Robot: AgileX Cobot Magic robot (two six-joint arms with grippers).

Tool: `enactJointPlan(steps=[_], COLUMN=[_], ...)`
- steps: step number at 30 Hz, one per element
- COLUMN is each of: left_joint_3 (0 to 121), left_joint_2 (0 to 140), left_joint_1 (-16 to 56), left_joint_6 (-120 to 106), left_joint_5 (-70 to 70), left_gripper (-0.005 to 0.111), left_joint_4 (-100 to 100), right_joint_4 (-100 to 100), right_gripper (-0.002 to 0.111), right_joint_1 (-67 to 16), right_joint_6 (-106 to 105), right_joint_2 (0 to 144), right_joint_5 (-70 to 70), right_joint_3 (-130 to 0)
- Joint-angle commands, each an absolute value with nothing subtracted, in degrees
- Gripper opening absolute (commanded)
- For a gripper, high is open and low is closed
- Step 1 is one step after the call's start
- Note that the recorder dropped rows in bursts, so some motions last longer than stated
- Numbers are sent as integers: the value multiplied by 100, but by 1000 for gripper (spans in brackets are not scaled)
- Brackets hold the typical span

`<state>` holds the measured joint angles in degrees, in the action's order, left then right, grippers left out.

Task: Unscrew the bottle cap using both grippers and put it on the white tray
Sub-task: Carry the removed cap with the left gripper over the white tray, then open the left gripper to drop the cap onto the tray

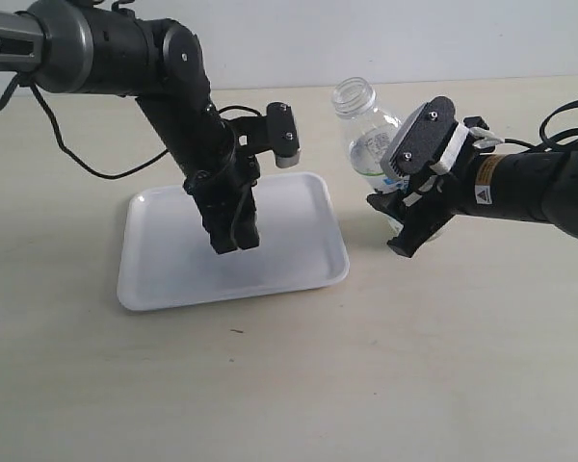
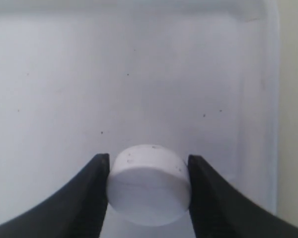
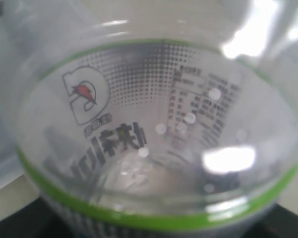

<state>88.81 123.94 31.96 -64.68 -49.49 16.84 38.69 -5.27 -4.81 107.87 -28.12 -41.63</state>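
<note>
The white bottle cap, now over the middle of the white tray, will be released by my left gripper on the middle of the white tray's bottom point(image 1: 245, 246) point(image 2: 152, 179).
The white bottle cap point(image 2: 149, 191) sits between the two black fingers point(image 2: 87, 198) of my left gripper point(image 2: 149, 173), which is shut on it, both fingers touching its sides. That gripper point(image 1: 234, 241) points down over the middle of the white tray point(image 1: 169, 279). I cannot tell whether the cap touches the tray. The clear bottle point(image 1: 364, 130) stands tilted to the right of the tray with its threaded neck uncovered. My right gripper point(image 1: 397, 197) is shut on its lower body. The bottle's label point(image 3: 139, 114) fills the right wrist view.
The tray lies on a beige tabletop point(image 1: 289, 385). A black cable point(image 1: 87, 164) trails behind the left arm, and another runs behind the right arm at the far right edge.
</note>
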Motion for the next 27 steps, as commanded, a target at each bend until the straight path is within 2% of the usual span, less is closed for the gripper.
enactJointPlan(steps=[1, 10, 12, 17, 23, 27], left_joint_3=[8849, 8849, 8849, 8849, 8849, 8849], left_joint_2=[12511, 12767, 12767, 12767, 12767, 12767], left_joint_1=[3223, 3197, 3197, 3197, 3197, 3197], left_joint_6=[-6493, -6427, -6427, -6427, -6255, -6150], left_joint_5=[-4907, -4940, -4916, -4803, -4762, -4745], left_gripper=[0, 2, 8, 33, 47, 64], left_joint_4=[1659, 1685, 1642, 1536, 1534, 1507], right_joint_4=[3890, 3890, 3890, 3890, 3890, 3890], right_gripper=[0, 0, 0, 0, 0, 0], right_joint_1=[-504, -504, -504, -504, -504, -504], right_joint_6=[-486, -486, -486, -486, -486, -486], right_joint_2=[10883, 10883, 10883, 10883, 10883, 10883], right_joint_5=[-2277, -2320, -2320, -2320, -2320, -2320], right_joint_3=[-4107, -4107, -4107, -4107, -4107, -4107])
